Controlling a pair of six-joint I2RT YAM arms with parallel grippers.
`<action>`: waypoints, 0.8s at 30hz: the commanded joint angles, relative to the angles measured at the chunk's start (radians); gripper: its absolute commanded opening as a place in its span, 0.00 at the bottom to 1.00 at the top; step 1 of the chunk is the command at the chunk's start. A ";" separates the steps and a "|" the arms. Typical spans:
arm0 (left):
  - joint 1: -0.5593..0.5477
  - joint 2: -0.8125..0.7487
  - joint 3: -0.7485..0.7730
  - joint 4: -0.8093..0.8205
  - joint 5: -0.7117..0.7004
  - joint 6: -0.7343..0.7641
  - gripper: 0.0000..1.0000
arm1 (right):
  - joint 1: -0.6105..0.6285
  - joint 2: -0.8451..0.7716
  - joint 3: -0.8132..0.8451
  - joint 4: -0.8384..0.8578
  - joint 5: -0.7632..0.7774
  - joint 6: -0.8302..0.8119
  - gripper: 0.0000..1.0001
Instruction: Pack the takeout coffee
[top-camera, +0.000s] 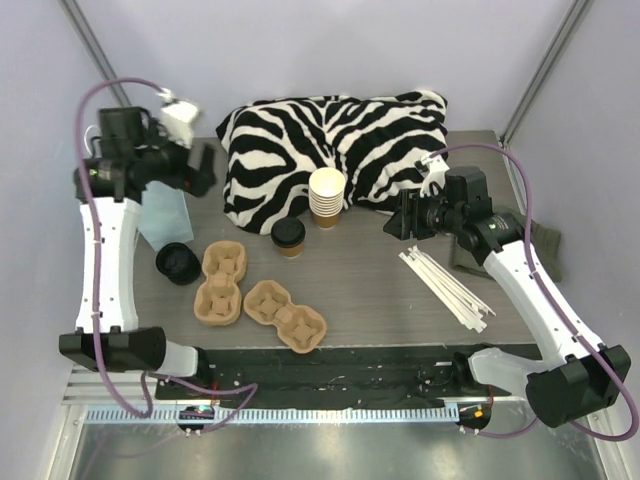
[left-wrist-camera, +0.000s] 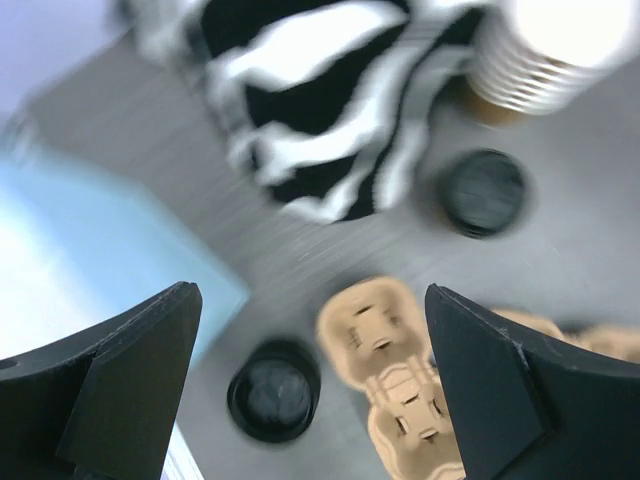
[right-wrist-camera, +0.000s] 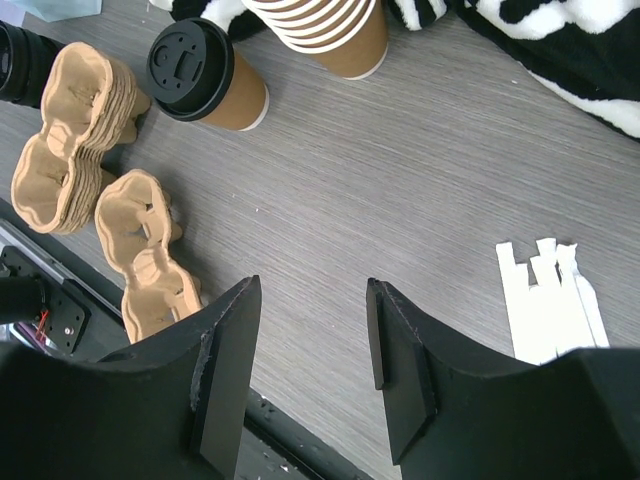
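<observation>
Next, I need to move my left gripper to the light blue bag's top edge (top-camera: 150, 187), on the side that faces the tabletop, and close it there.
The takeout coffee (top-camera: 288, 237), a tan paper cup with a black lid, stands upright mid-table, just left of a stack of lidless cups (top-camera: 326, 197). It also shows in the right wrist view (right-wrist-camera: 205, 75) and, blurred, in the left wrist view (left-wrist-camera: 485, 192). My left gripper (top-camera: 205, 168) is open and empty, held high at the far left; in its own view (left-wrist-camera: 310, 300) it is above the loose lids and a carrier. My right gripper (top-camera: 400, 218) is open and empty, to the right of the coffee and apart from it; its own view (right-wrist-camera: 313, 290) shows bare table between the jaws.
A stack of tan pulp cup carriers (top-camera: 222, 283) (top-camera: 285, 314) and a single one lie in front of the coffee. Loose black lids (top-camera: 178, 263) sit at their left. A light blue bag (top-camera: 165, 215) stands far left. A zebra-striped cloth (top-camera: 335, 145) covers the back. White straws (top-camera: 445, 285) lie at the right.
</observation>
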 joint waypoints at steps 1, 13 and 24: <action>0.203 0.003 0.073 0.008 -0.100 -0.321 0.98 | -0.003 -0.013 0.051 0.017 -0.015 -0.005 0.55; 0.319 0.105 -0.002 0.160 -0.220 -0.301 0.92 | -0.003 -0.012 0.040 0.028 -0.006 -0.008 0.55; 0.305 0.217 -0.047 0.218 -0.159 -0.253 0.69 | -0.004 0.000 0.036 0.028 0.005 -0.012 0.55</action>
